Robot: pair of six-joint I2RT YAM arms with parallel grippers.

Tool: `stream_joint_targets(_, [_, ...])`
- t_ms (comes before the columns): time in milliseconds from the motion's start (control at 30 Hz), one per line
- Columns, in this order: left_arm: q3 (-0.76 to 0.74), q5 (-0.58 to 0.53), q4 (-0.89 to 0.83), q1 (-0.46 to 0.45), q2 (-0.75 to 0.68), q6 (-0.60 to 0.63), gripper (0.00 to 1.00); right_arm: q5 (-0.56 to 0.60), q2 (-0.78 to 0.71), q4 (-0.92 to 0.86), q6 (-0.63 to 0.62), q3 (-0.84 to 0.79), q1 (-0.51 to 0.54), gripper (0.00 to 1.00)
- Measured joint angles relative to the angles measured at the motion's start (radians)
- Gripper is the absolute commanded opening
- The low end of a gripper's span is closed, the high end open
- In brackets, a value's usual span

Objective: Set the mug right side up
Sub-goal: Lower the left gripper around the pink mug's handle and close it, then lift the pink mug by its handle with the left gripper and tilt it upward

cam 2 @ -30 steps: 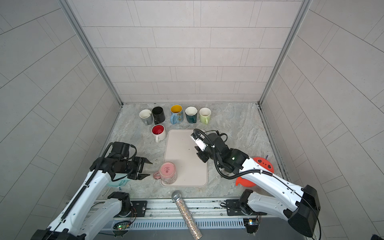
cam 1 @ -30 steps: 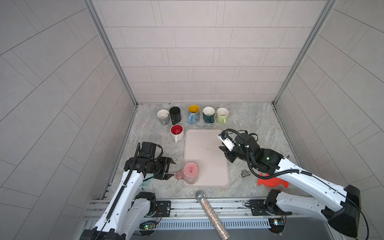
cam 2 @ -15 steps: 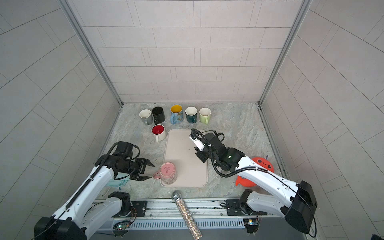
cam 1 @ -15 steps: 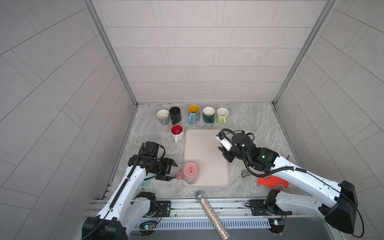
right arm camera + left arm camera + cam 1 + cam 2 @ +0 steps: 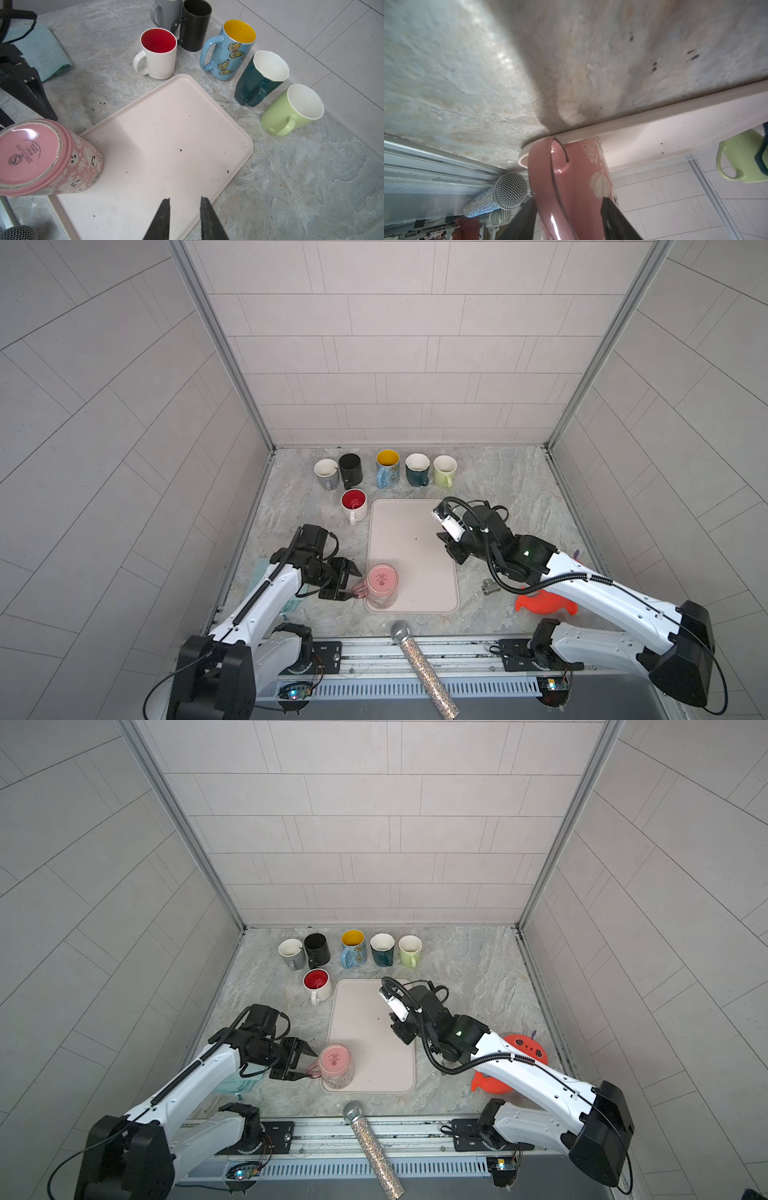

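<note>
Next, I close my left gripper on the base end of the pink mug's handle point(image 5: 359, 589) point(image 5: 558, 222), because a hold there lets it flip the mug over.
The pink mug point(image 5: 381, 587) point(image 5: 336, 1067) with white pumpkin and ghost prints stands upside down, base up, on the near left corner of the pale pink tray point(image 5: 415, 531). Its handle points left. My left gripper point(image 5: 355, 585) point(image 5: 311, 1065) is turned on its side and stands open, one finger on each side of that handle point(image 5: 544, 187), with a gap still showing beside it. My right gripper point(image 5: 185, 199) hovers over the tray's right edge point(image 5: 239, 166), open a little, with nothing between its fingers; the mug point(image 5: 41, 158) is well away from it.
Several upright mugs line the back, from grey point(image 5: 326, 473) to light green point(image 5: 444, 470), with a red-lined white mug point(image 5: 354, 506) by the tray's far left corner. A glitter microphone point(image 5: 419, 664), an orange toy point(image 5: 544, 601), a metal fitting point(image 5: 487, 587) and a teal cloth point(image 5: 41, 52) lie nearby.
My left gripper has moved right, up to the mug, until its fingers straddle the handle, and its jaws have narrowed a little. The right gripper shifted slightly left over the tray.
</note>
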Motion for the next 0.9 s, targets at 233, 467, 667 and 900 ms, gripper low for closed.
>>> stream_joint_targets(233, [0.000, 0.013, 0.060, -0.018, 0.061, -0.007, 0.51, 0.010, 0.014, 0.000, 0.000, 0.000, 0.000, 0.26])
stream_joint_targets(467, [0.000, 0.024, 0.088, -0.034, 0.072, -0.014, 0.44, 0.013, 0.027, 0.000, 0.003, 0.000, 0.000, 0.25])
stream_joint_targets(667, [-0.004, 0.027, 0.110, -0.035, 0.075, -0.025, 0.37, 0.014, 0.039, 0.000, 0.003, 0.000, 0.000, 0.25])
stream_joint_targets(900, [-0.006, 0.030, 0.142, -0.041, 0.098, -0.032, 0.22, 0.020, 0.043, 0.000, 0.004, 0.000, 0.000, 0.25])
